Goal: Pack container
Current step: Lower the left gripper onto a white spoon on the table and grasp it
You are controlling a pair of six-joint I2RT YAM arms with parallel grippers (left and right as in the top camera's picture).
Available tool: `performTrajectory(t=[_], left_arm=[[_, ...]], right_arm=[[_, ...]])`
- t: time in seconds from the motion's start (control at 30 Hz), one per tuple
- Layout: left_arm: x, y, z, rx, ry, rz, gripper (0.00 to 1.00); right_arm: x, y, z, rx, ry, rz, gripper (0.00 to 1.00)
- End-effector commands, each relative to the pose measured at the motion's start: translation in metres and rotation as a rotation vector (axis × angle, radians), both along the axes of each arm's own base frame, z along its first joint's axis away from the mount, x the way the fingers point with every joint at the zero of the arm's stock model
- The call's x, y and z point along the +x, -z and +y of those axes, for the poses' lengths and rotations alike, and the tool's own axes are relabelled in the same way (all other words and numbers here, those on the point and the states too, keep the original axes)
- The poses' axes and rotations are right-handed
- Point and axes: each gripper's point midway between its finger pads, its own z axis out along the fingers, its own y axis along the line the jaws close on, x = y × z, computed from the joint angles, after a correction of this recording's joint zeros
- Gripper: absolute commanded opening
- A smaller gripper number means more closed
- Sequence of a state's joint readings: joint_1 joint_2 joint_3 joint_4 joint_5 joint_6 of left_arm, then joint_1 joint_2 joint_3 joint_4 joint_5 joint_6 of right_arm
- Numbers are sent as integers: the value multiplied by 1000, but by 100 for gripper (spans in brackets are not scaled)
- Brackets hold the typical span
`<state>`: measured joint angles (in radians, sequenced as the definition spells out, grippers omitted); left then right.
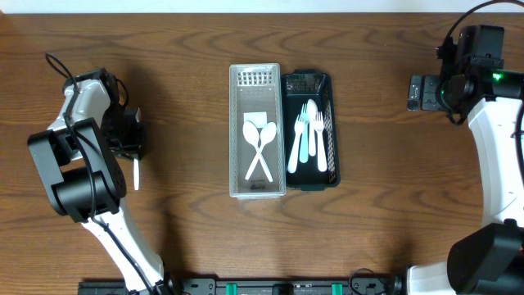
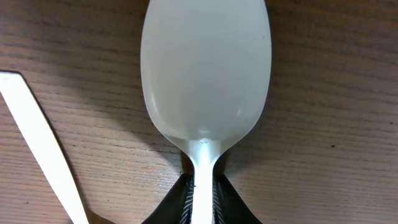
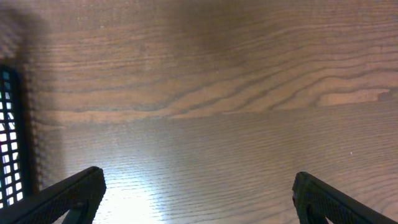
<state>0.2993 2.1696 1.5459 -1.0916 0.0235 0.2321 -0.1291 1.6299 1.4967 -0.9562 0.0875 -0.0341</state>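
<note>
I need to let go of the white plastic spoon with my left gripper on top of the crossed white spoons in the grey basket (image 1: pixel 260 136).
A white plastic spoon (image 2: pixel 205 74) fills the left wrist view, bowl away from me, lying over the wooden table. My left gripper (image 2: pixel 202 190) is shut on the spoon's thin handle, at the table's left side (image 1: pixel 127 135). A second white utensil (image 2: pixel 37 143) lies just beside it (image 1: pixel 136 174). In the middle stand a grey basket (image 1: pixel 232 131) holding two crossed white spoons (image 1: pixel 259 147) and a black basket (image 1: pixel 334 123) holding white and pale blue forks (image 1: pixel 307 139). My right gripper (image 3: pixel 199 205) is open over bare wood at the far right (image 1: pixel 422 92).
The black basket's mesh wall (image 3: pixel 7 137) shows at the left edge of the right wrist view. Both arm bases stand at the table's front edge, well in from the corners, and a dark rail runs along that edge (image 1: pixel 278 287).
</note>
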Motion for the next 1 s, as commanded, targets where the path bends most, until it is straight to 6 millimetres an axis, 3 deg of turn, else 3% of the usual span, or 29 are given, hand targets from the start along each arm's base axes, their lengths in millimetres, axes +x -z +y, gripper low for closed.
performTrajectory(t=[0.0, 0.1, 0.53, 0.8, 0.97], left_arm=[[-3, 6, 0, -6, -12, 14, 15], [-1, 7, 1, -4, -15, 7, 25], [9, 13, 3, 19, -46, -39, 26], [-23, 37, -7, -2, -48, 37, 26], [-32, 39, -10, -10, -48, 65, 26]], right_arm=[[-1, 3, -8, -15, 13, 12, 99], [-2, 4, -8, -14, 13, 16, 99], [-2, 4, -8, -14, 13, 19, 99], [-2, 4, -8, -14, 13, 18, 99], [-1, 4, -8, -14, 13, 14, 99]])
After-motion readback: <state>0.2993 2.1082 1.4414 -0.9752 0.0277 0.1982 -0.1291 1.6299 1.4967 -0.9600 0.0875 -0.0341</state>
